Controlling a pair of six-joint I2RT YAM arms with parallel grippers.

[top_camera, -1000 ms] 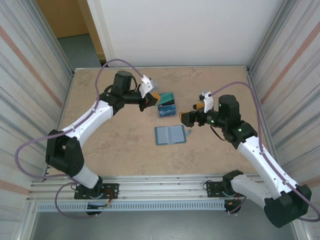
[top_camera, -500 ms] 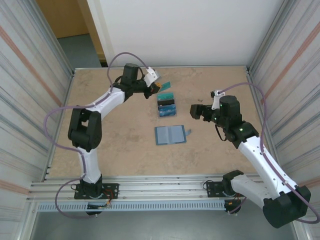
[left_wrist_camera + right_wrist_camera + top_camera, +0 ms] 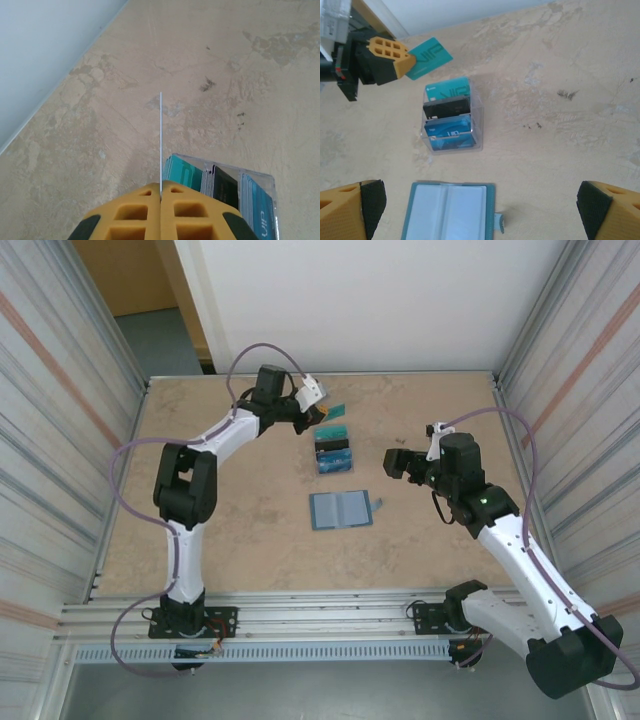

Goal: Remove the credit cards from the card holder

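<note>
Next, I let go of the teal credit card with my left gripper between the teal and black cards in the clear box (image 3: 336,435) (image 3: 200,181).
The card holder (image 3: 340,509) lies open and flat on the table, its pale inner faces (image 3: 447,210) up and its clasp tab at the right. My left gripper (image 3: 320,420) is shut on one teal credit card (image 3: 427,57), which I see edge-on as a thin line (image 3: 161,140) between the yellow fingers (image 3: 135,215). It holds the card in the air just beyond a clear box (image 3: 451,122) of teal, black and blue cards (image 3: 220,182). My right gripper (image 3: 392,462) hangs wide open above and to the right of the holder, with nothing between its fingers (image 3: 370,202).
The clear box (image 3: 335,453) stands just behind the card holder. Striped curtains (image 3: 60,440) close in both sides and a white wall (image 3: 45,55) runs along the back. Bare tabletop (image 3: 570,115) lies to the right of the box.
My left gripper has swung toward the back wall with the teal card, now beyond the box. My right gripper has drawn back and to the right, away from the holder.
</note>
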